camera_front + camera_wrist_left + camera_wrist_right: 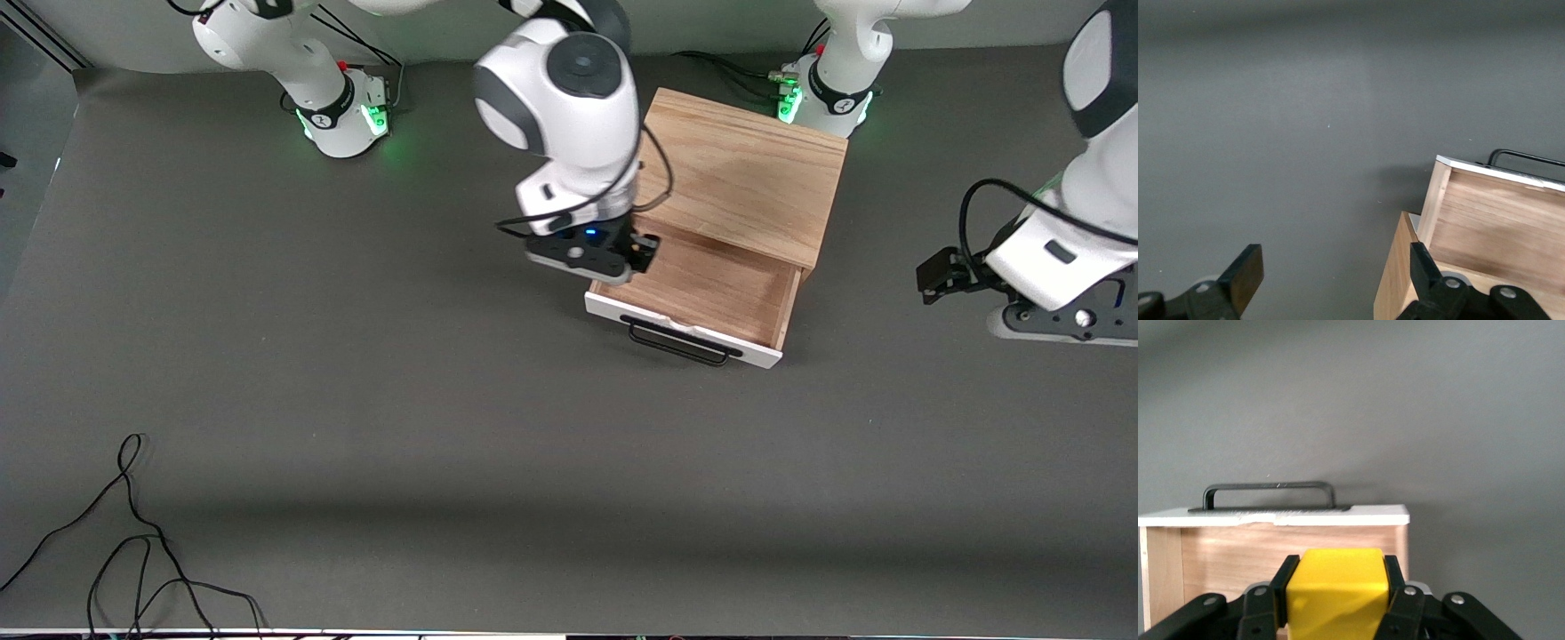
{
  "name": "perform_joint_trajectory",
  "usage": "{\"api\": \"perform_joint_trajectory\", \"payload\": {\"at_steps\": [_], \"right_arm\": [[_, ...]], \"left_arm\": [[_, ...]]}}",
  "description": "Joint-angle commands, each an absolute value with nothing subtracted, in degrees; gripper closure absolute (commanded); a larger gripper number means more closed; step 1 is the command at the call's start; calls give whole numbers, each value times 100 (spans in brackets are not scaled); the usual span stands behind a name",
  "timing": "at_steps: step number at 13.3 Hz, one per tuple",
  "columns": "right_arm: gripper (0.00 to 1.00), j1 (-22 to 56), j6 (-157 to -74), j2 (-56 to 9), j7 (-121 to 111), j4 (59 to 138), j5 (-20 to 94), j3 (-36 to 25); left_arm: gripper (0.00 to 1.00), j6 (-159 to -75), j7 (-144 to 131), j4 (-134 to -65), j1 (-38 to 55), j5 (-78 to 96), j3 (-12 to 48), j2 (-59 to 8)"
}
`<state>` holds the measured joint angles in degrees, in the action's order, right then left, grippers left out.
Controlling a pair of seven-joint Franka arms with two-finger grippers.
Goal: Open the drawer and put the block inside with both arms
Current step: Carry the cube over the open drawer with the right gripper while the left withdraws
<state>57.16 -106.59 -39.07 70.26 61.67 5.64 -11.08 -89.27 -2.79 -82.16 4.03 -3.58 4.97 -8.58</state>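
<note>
The robot's right gripper will release the yellow block on the bottom of the drawer, by the side [640, 273] nearest the right arm.
The oak box [747, 169] stands near the arms' bases, and its drawer [702, 284] is pulled open toward the front camera, with a white front panel [685, 333] and a black bar handle [680, 345]. My right gripper [622, 253] hangs over the drawer's corner at the right arm's end. In the right wrist view it [1336, 583] is shut on the yellow block [1336, 597], above the wood interior [1238, 553]. The block is hidden in the front view. My left gripper [1331, 280] is open and empty, waiting beside the box [1395, 280] at the left arm's end [1040, 311].
Loose black cables [133, 551] lie on the grey table near the front camera at the right arm's end. The green-lit arm bases [347, 116] [822, 98] stand along the edge of the table farthest from the front camera.
</note>
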Motion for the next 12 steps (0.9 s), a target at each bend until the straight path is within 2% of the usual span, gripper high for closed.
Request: {"api": "perform_joint_trajectory", "payload": {"at_steps": [1,12], "right_arm": [[65,5722,-10819,-4420,7216,5810,615,-959],[65,5722,-10837,-5009,7225,5845,642,-545]], "left_arm": [[0,-8763,-184,-8297,360,-149,510,-712],[0,-8780,-114,-8217,360,-185,527,-739]]}}
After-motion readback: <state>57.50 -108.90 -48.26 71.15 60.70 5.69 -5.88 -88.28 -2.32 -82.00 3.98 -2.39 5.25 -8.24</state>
